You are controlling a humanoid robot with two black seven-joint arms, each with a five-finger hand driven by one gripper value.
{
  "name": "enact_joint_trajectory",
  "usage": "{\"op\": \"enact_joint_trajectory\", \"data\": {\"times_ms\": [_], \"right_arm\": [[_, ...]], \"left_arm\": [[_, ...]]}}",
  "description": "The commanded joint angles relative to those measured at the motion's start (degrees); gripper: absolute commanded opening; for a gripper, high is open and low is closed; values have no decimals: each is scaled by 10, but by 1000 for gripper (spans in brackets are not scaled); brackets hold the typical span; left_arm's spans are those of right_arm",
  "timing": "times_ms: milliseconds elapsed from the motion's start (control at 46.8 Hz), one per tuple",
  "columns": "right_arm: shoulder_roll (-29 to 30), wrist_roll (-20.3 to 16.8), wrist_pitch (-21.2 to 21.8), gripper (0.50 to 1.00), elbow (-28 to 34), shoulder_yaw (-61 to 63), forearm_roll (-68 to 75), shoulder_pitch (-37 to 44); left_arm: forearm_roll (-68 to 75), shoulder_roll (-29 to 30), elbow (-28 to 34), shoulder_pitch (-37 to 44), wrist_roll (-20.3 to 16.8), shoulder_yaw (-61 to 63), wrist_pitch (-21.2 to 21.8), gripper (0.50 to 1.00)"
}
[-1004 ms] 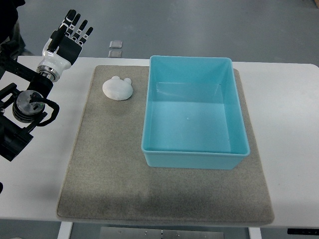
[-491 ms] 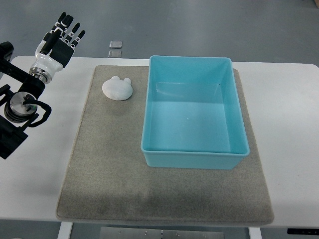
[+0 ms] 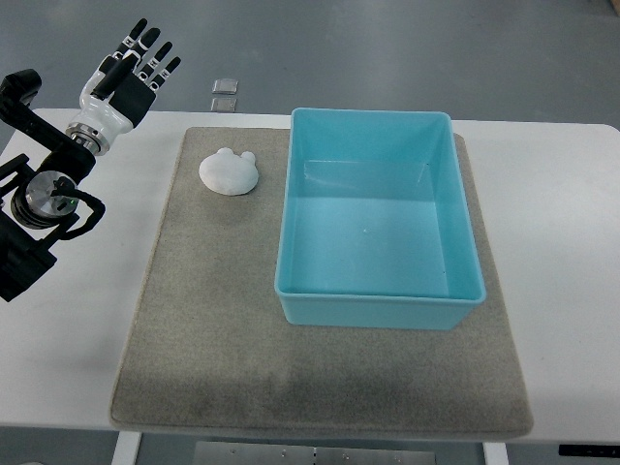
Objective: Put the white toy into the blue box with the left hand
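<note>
The white toy will be gripped by my left gripper around the round body [image 3: 220,175], from the toy's side that faces away from the blue box.
A white toy [image 3: 229,171] with two small ears lies on the grey mat [image 3: 203,320], near its far left corner. A blue box [image 3: 376,218] stands open and empty on the mat to the toy's right. My left hand [image 3: 131,76] is up at the far left, beyond the table's back edge, well left of the toy. Its fingers are spread and hold nothing. Its arm [image 3: 44,194] runs down the left edge.
The white table [image 3: 562,242] carries the mat. Two small clear squares [image 3: 225,94] lie on the floor behind the table's back edge.
My left hand shifted slightly left, then came back a little to the right. The toy and the box have not moved.
</note>
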Motion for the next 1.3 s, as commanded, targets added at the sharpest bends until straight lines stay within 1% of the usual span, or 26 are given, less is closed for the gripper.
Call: {"op": "enact_joint_trajectory", "data": {"times_ms": [0,85,235,406,513,598,684,769,983,1175,1282], "right_arm": [[0,0,0,936,0,0,0,0],[0,0,0,936,0,0,0,0],[0,-1,0,936,0,0,0,0],[0,0,0,936,0,0,0,0],[0,0,0,936,0,0,0,0],[0,0,0,936,0,0,0,0],[0,-1,0,936,0,0,0,0],[0,-1,0,936,0,0,0,0],[0,0,0,936,0,0,0,0],[0,0,0,936,0,0,0,0],[0,-1,0,936,0,0,0,0]], "left_arm": [[51,0,0,0,-1,-2,4,973],[107,4,0,-2,-1,-1,15,971],[224,8,0,-4,-12,-2,50,973],[312,14,-1,-10,-15,-1,52,977],[343,21,-4,-11,-42,-1,50,988],[369,25,-2,-11,-71,-1,45,994],[399,27,-7,-10,-81,-1,43,994],[426,28,-4,-10,-82,-1,50,994],[478,45,-3,-12,-85,0,50,994],[626,47,-7,-22,-84,1,50,984],[706,61,-22,-31,-86,1,50,979]]}}
